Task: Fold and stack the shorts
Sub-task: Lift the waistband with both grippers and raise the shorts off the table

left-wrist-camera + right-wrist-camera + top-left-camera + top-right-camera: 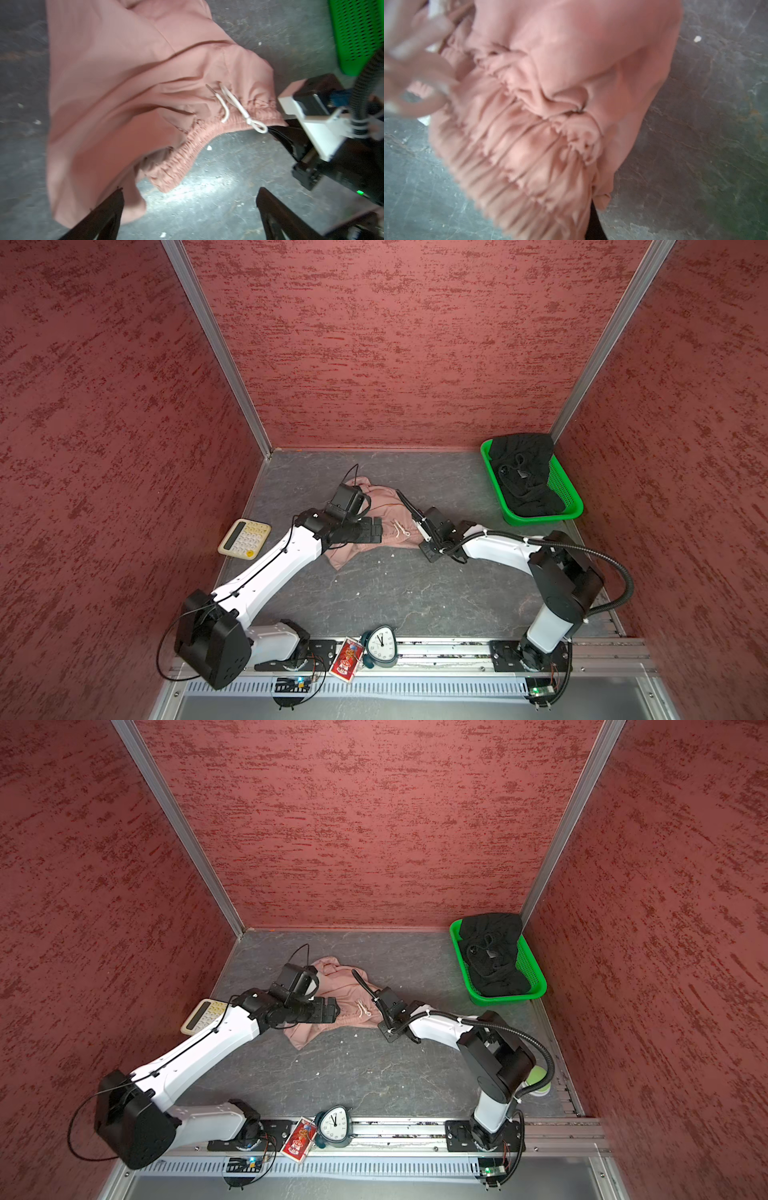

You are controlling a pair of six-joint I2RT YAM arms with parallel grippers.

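The robot's left gripper should next take hold of the waistband's loose end [371, 545] [164, 180] on the dusty pink shorts, opposite the waistband end that the right gripper holds.
The dusty pink shorts [386, 506] [343, 986] lie crumpled mid-table, with the gathered waistband [187, 153] and its white drawstring [239, 108] facing the front. My left gripper [376, 530] [330, 1011] [190, 191] is open above the waistband's left part, with nothing between its fingers. At the waistband's right end [550, 166], my right gripper [417, 531] [278, 129] [592, 226] is shut on the cloth. The black shorts [523, 477] [492, 957] sit bunched in the green basket [540, 519] [513, 999].
The basket stands in the back right corner against red walls. A cream calculator [244, 538] [203, 1016] lies at the left edge. A teal clock [381, 646] [334, 1126] and a red card pack [345, 660] rest on the front rail.
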